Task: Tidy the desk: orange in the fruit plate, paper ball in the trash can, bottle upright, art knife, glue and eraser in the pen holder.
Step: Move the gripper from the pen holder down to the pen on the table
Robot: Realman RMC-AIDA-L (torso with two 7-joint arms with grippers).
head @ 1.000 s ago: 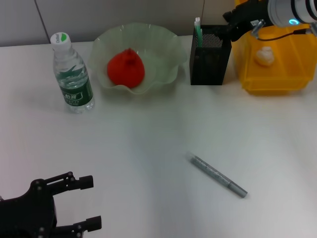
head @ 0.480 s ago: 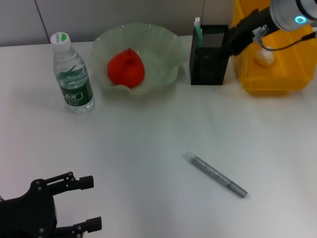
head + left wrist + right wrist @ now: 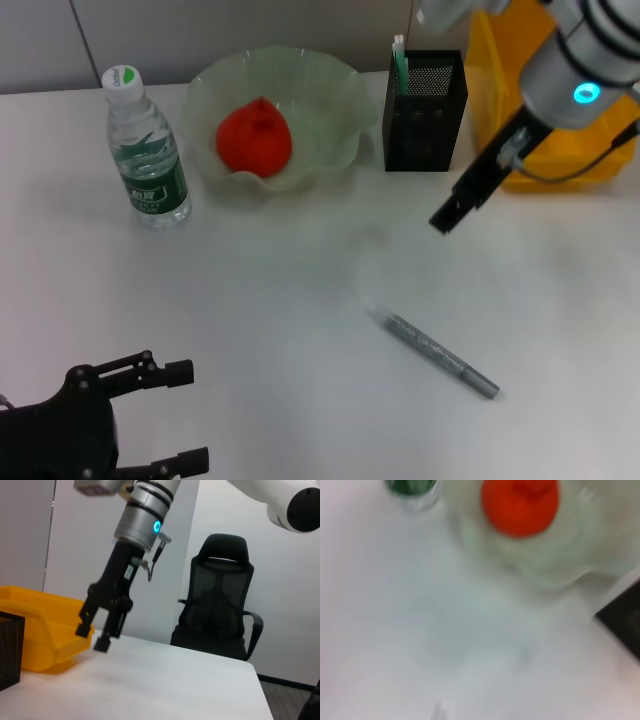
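The grey art knife has a pale end and a dark end. I will close my right gripper on the body (image 3: 407,331) near its pale end, so its dark end points into the pen holder.
The orange (image 3: 254,138) lies in the pale-green fruit plate (image 3: 330,100) at the back. Left of them, the bottle (image 3: 146,150) stands upright. A green-and-white stick (image 3: 400,62) pokes out of the black mesh pen holder (image 3: 425,115). The grey art knife (image 3: 440,355) lies flat on the table. My right gripper (image 3: 447,216) hangs open and empty above the table, in front of the pen holder; the left wrist view shows its fingers (image 3: 102,643) apart. My right arm covers much of the yellow trash can (image 3: 500,60). The paper ball and eraser are hidden. My left gripper (image 3: 188,417) is parked open at the near left.
The table edge lies beyond the yellow trash can (image 3: 40,630). A black office chair (image 3: 220,610) stands past it. The right wrist view shows the orange (image 3: 520,502), the fruit plate (image 3: 560,555) and a corner of the pen holder (image 3: 625,625).
My right arm swung away from above the pen holder and trash can, down and toward the table's middle. It now covers the paper ball seen earlier in the bin. The left arm stayed put.
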